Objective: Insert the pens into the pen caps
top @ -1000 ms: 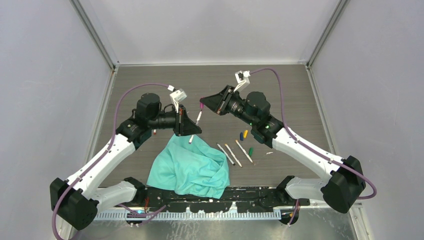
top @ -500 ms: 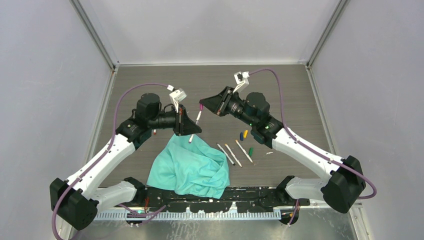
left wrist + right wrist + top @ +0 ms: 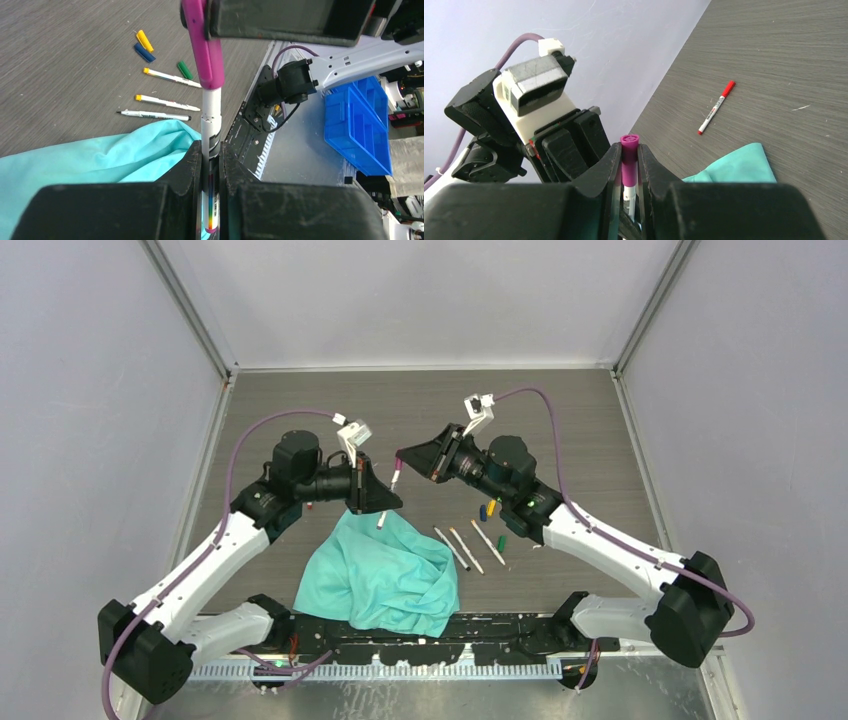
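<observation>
The neck of the white pen still shows below the purple cap's rim, so my right gripper will open, grip the purple cap again in line [image 3: 629,159] with the pen and push.
My left gripper [image 3: 386,502] is shut on a white pen [image 3: 390,492] and holds it above the teal cloth; the barrel [image 3: 211,115] stands between its fingers [image 3: 196,155]. My right gripper [image 3: 401,459] is shut on the purple cap [image 3: 398,469], which sits over the pen's upper end in the left wrist view [image 3: 205,45] and the right wrist view [image 3: 629,160]. Three uncapped pens [image 3: 466,550] lie right of the cloth. Blue [image 3: 483,511], yellow [image 3: 491,506] and green [image 3: 501,539] caps lie beside them. A red-capped pen [image 3: 716,107] lies on the table.
A crumpled teal cloth [image 3: 385,575] lies at the table's near middle, just under the held pen. The loose pens [image 3: 165,102] and caps [image 3: 144,46] lie on the dark wood-grain table [image 3: 560,420]. A blue bin [image 3: 360,120] stands off the table's near edge.
My right gripper has moved a little down and left with the purple cap, along the pen held by my left gripper. The left arm has barely shifted.
</observation>
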